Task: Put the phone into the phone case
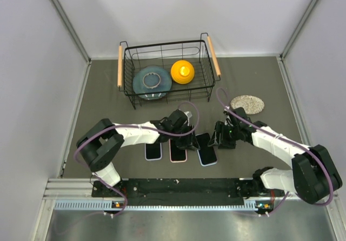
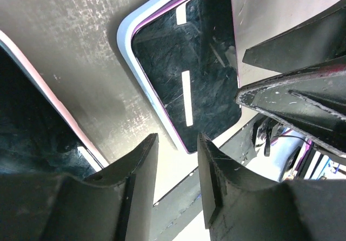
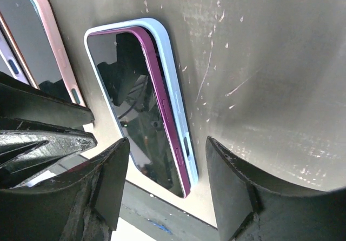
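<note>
My left gripper will pinch the case's opposite long edge [image 2: 162, 116] before it lifts, because the button side of the magenta phone sits raised above the side of the light blue case.
A magenta phone [image 3: 135, 106] lies screen up in a light blue case [image 3: 174, 89] near the table's front edge [image 1: 206, 150]. Its right long side sits raised above the case wall, with its buttons showing. My right gripper [image 3: 166, 144] is open and empty, low over the phone's near end, with one finger on each side. My left gripper [image 2: 177, 137] is open and empty just off the near corner of the same phone [image 2: 189, 62] and case [image 2: 135, 68]. In the top view the left gripper [image 1: 185, 126] and the right gripper [image 1: 219, 136] flank the phone.
Two more cased phones lie to the left, one pink-edged [image 1: 178, 152] and one pale [image 1: 153, 151]. A wire basket [image 1: 208, 62] at the back holds a blue plate [image 1: 150, 82] and a yellow object [image 1: 183, 71]. A speckled round pad [image 1: 247, 104] lies to the right.
</note>
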`<move>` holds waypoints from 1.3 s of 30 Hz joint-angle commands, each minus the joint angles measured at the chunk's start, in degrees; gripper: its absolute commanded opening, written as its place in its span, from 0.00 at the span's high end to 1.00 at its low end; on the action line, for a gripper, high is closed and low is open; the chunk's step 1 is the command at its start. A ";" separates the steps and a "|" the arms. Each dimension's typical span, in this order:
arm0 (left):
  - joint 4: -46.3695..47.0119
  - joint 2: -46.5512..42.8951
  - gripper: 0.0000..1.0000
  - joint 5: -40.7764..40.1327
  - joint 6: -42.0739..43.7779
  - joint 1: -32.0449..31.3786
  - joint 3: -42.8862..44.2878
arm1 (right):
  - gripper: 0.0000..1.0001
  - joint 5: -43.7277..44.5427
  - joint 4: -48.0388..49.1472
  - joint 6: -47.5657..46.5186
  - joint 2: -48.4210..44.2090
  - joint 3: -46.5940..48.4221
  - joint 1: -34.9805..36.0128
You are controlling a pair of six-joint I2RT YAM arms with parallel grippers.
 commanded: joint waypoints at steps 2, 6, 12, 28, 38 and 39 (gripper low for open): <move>-1.51 0.97 0.57 -2.17 -0.56 0.00 3.54 | 0.38 1.51 1.33 -4.48 -0.52 2.12 0.41; -1.78 2.12 0.54 -3.49 -0.91 0.00 3.36 | 0.35 -0.15 5.63 -4.13 -1.57 -1.04 0.41; -1.69 4.40 0.55 -3.14 -1.26 0.00 3.89 | 0.34 -2.61 11.17 -2.54 -0.70 -4.38 0.41; 0.77 5.90 0.70 -0.24 -2.05 0.00 2.31 | 0.34 -20.45 38.48 13.88 -2.80 -12.99 -1.87; 3.67 5.02 0.87 1.70 -2.84 0.00 0.82 | 0.35 -24.94 48.45 19.17 -4.83 -16.96 -4.51; 3.67 4.93 0.88 1.70 -2.84 0.00 0.82 | 0.35 -25.03 48.53 18.99 -4.91 -17.05 -4.68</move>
